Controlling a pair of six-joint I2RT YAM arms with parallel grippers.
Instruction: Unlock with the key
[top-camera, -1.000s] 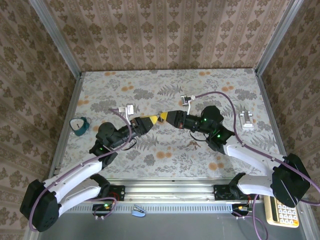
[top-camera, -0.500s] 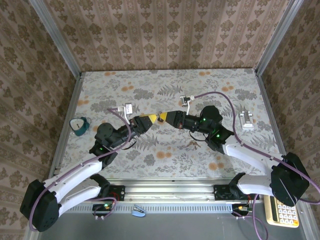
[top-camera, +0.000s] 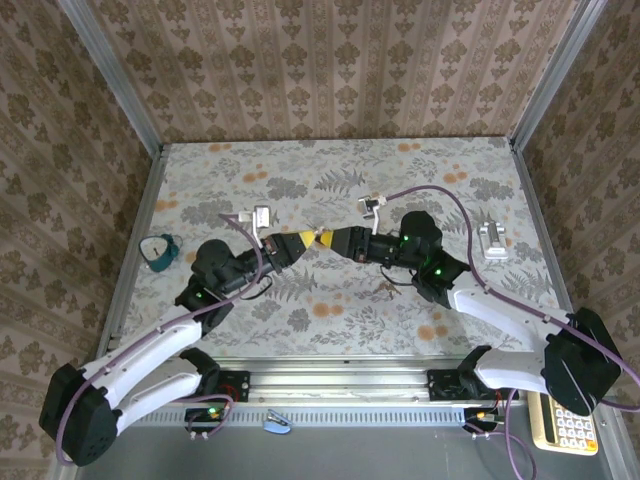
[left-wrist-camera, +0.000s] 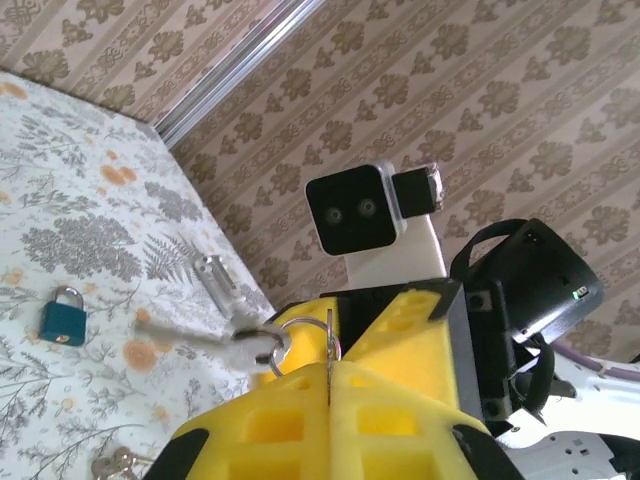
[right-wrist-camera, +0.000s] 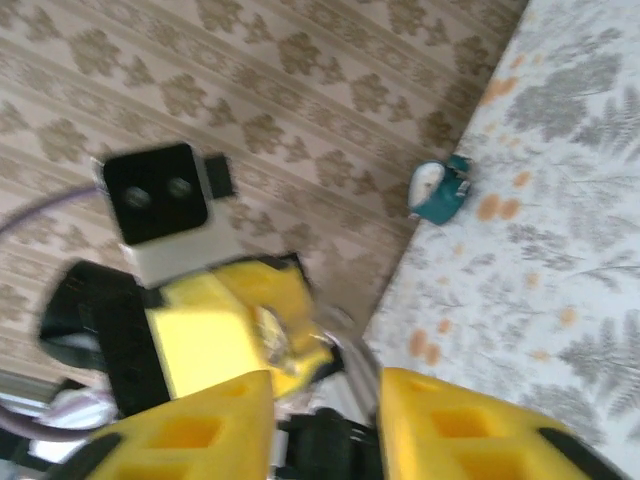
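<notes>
My left fingers cover the key's blade, so my right gripper will grip the ring end (left-wrist-camera: 329, 330) and pull the key clear before unlocking the padlock.
My left gripper (left-wrist-camera: 329, 368) is shut on a thin silver key (left-wrist-camera: 329, 348), held on edge between its yellow fingers, with the key ring (left-wrist-camera: 300, 335) and a second key (left-wrist-camera: 235, 347) hanging off to the left. In the top view the left gripper (top-camera: 302, 241) and right gripper (top-camera: 323, 238) meet tip to tip above the middle of the table. In its own wrist view, the right gripper (right-wrist-camera: 325, 400) has its jaws apart, and a blurred bit of metal sits near its right finger. A small teal padlock (left-wrist-camera: 62, 312) lies on the table beyond the grippers.
A teal object with a loop (top-camera: 160, 250) lies near the table's left edge (right-wrist-camera: 443, 192). A silver metal piece (top-camera: 493, 240) rests at the right. Loose keys (top-camera: 383, 291) lie under the right arm. Patterned walls enclose the table on three sides.
The left gripper has closed on the key while the right gripper, shut before, has opened its jaws. Both arms shifted slightly; the meeting point stays mid-table.
</notes>
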